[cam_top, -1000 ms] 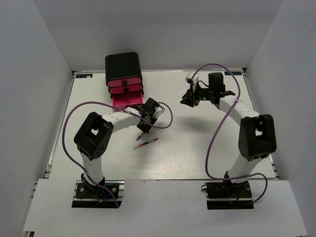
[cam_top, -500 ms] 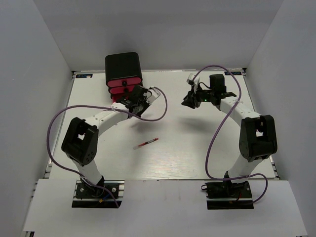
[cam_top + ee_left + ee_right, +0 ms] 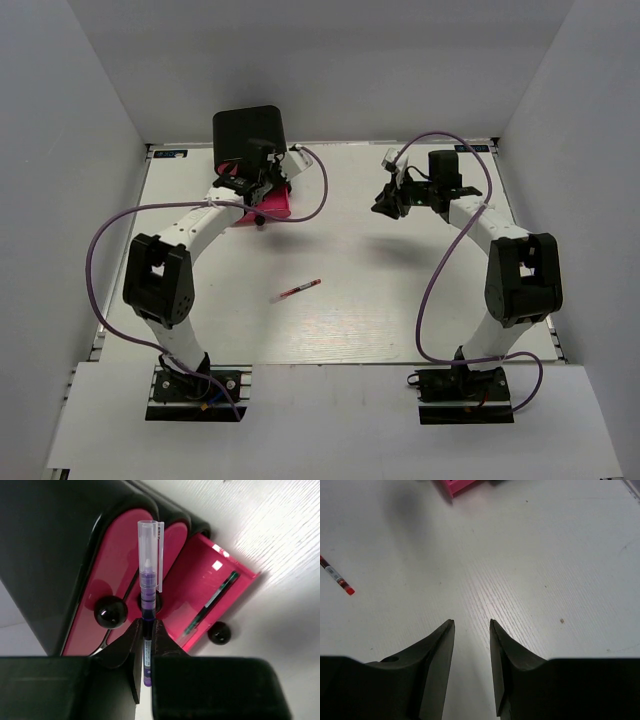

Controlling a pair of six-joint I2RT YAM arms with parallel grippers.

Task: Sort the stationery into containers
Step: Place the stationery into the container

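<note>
The robot's left gripper needs to release the thin clear-capped pen in the open pink drawer point(image 3: 264, 208) point(image 3: 200, 598), next to the dark pen.
The black cabinet point(image 3: 248, 135) stands at the far left, its pink bottom drawer point(image 3: 272, 205) pulled open. My left gripper point(image 3: 262, 185) hovers at the cabinet front, shut on a thin clear-capped pen point(image 3: 149, 580) with purple ink; its fingertips point(image 3: 135, 630) pinch the barrel, and the cap points at the upper drawers. The open drawer point(image 3: 200, 585) holds a dark thin pen point(image 3: 216, 596). A red pen point(image 3: 297, 290) lies mid-table and also shows in the right wrist view point(image 3: 335, 575). My right gripper point(image 3: 385, 203) is open and empty above bare table point(image 3: 472, 622). The markers and the eraser are not in view.
Black round knobs point(image 3: 111, 612) sit on the drawer fronts; the open drawer's knob point(image 3: 220, 632) is nearest the table. A corner of the pink drawer point(image 3: 454, 486) shows at the top of the right wrist view. White walls enclose the table on three sides.
My left gripper has moved from the table's middle, near the red pen, back and left to the cabinet front, carrying the pen. The right arm has barely moved.
</note>
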